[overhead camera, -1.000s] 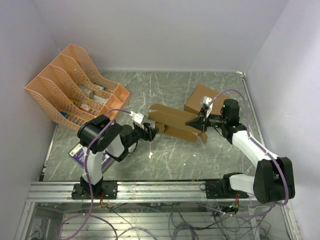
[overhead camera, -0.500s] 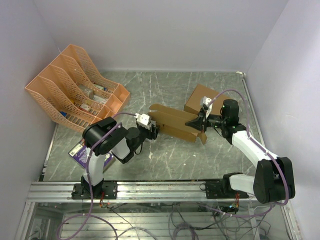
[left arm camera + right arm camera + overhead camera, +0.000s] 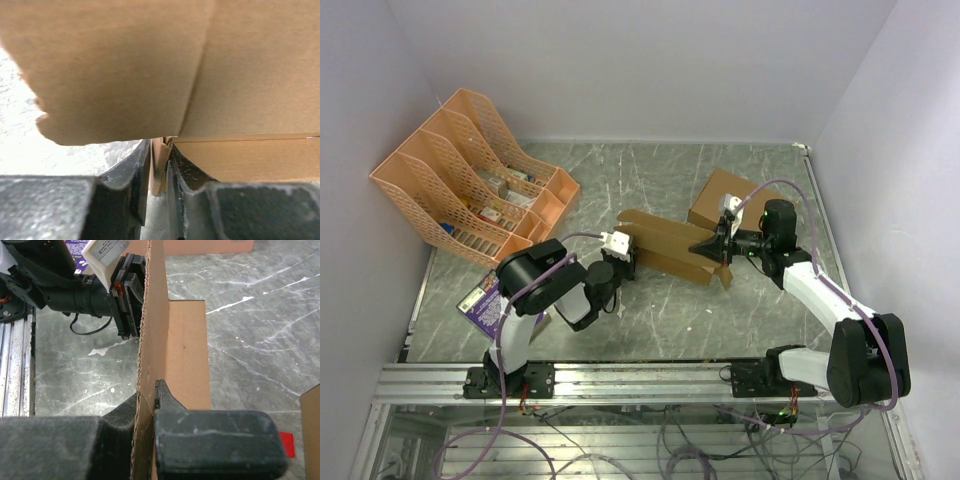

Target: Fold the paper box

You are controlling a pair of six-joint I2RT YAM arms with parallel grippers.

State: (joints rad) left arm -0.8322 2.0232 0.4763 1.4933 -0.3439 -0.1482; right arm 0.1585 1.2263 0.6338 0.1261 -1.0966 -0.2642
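Note:
Next, my left gripper backs out of its pinch on the thin flap and takes that loose end [image 3: 626,219], since the end of the broad panel above the flap hangs free.
The paper box [image 3: 665,240] is a partly folded brown cardboard sheet, held above the marbled table between both arms. My left gripper [image 3: 628,262] is at its left end. In the left wrist view its fingers [image 3: 134,170] pinch a thin cardboard flap, and a broad panel of the paper box [image 3: 150,65] fills the view above. My right gripper [image 3: 712,247] is shut on the right end. In the right wrist view the paper box [image 3: 185,350] stands edge-on between the right gripper's [image 3: 150,405] jaws, with the left gripper [image 3: 131,300] at the far end.
An orange mesh file rack [image 3: 470,170] with small items stands at the back left. A larger brown cardboard box [image 3: 720,195] lies behind the right gripper. A purple packet [image 3: 485,300] lies by the left arm's base. Walls enclose the table on three sides.
My left gripper has moved right to the sheet's left end and closed on a flap there. The right arm and its grip have not moved.

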